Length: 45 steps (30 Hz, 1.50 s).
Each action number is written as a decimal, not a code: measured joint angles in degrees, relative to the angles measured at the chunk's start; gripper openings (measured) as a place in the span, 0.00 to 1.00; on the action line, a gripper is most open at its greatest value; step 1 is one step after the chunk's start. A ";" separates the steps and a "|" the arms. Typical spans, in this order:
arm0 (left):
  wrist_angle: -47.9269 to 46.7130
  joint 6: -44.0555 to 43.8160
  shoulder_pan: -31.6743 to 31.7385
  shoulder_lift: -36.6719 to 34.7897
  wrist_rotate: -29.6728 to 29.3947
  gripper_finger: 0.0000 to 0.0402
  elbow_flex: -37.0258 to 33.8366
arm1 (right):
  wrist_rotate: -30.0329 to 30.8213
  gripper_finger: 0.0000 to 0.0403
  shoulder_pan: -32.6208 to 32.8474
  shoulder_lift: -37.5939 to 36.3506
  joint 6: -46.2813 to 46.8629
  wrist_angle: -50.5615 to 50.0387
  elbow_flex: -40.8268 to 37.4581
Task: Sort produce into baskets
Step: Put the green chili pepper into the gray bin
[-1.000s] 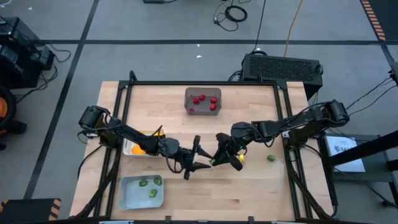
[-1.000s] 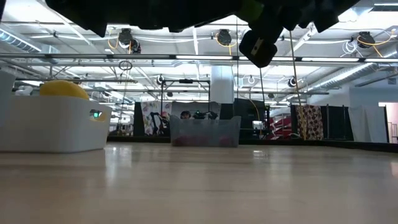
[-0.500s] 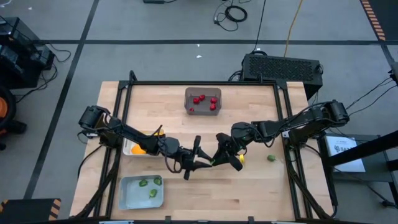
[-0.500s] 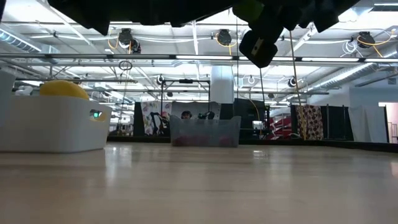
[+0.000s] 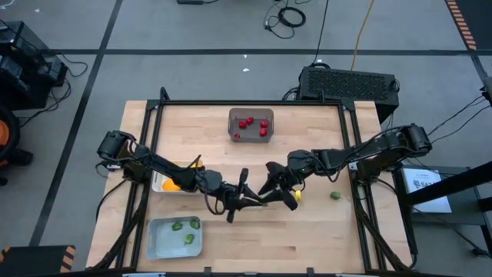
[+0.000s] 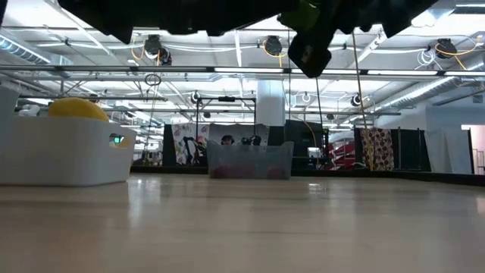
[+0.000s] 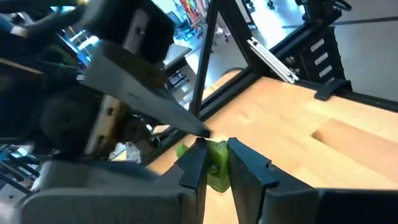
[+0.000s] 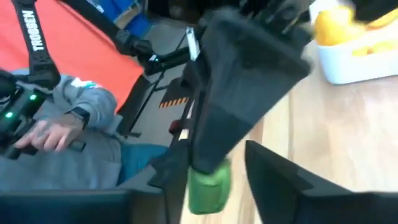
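The left gripper needs to release its green piece beside the nearest green piece in the light grey-blue tray (image 5: 188, 245).
My left gripper (image 5: 260, 201) and my right gripper (image 5: 278, 186) meet above the table's middle. My left gripper (image 7: 217, 171) is shut on a small green piece (image 7: 217, 163), which is hidden in the high view (image 5: 264, 201). My right gripper (image 8: 217, 180) is open; its fingers stand on either side of the green piece (image 8: 208, 183). I cannot tell whether they touch it. A yellow piece (image 5: 297, 196) lies on the table by my right gripper. Another green piece (image 5: 335, 195) lies on the table farther right. My left gripper pinches the green piece by its two sides (image 7: 214, 174) between its two fingers. The fingers reach level from the table's left side. The piece is lifted clear of the table.
A dark translucent bin (image 5: 250, 125) with red pieces stands at the far middle. A white tray (image 5: 163, 185) with yellow pieces stands at the left. A light grey-blue tray (image 5: 165, 242) with green pieces stands at the near left. A black box (image 5: 350, 83) stands beyond the far right corner.
The two grippers have stayed together over the table's middle with the green piece between them. In the low view the hanging gripper part has gone slightly up and toward the left.
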 joint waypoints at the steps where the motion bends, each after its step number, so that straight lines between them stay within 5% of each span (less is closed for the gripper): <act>1: -0.20 0.00 0.02 0.02 0.00 0.14 0.00 | 0.06 0.39 -0.04 -0.02 -0.04 -0.18 0.00; 9: -6.27 -3.06 -2.25 -1.32 -0.08 0.14 0.01 | -0.44 0.60 0.02 -0.74 -0.64 -3.64 -0.02; 15: -25.58 -9.93 -7.35 -9.94 -0.08 0.14 0.02 | -0.42 0.66 0.18 -0.90 -4.24 -6.28 -0.03; 23: -54.62 -44.19 -16.34 -24.79 -0.05 0.14 0.04 | -0.28 0.66 0.21 -0.90 -7.66 -7.14 -0.04; 29: -71.95 -67.83 -25.69 -29.09 0.79 0.14 0.04 | -0.10 0.66 0.20 -0.70 -12.79 -7.28 -0.04; 36: -75.96 -76.59 -29.76 -28.15 -1.65 0.14 -0.40 | 2.53 0.66 0.18 -0.70 -13.64 -7.36 -0.04; 45: -77.46 -76.96 -29.99 -27.65 -0.87 0.19 -0.44 | 2.53 0.66 0.18 -0.70 -13.59 -8.45 -0.04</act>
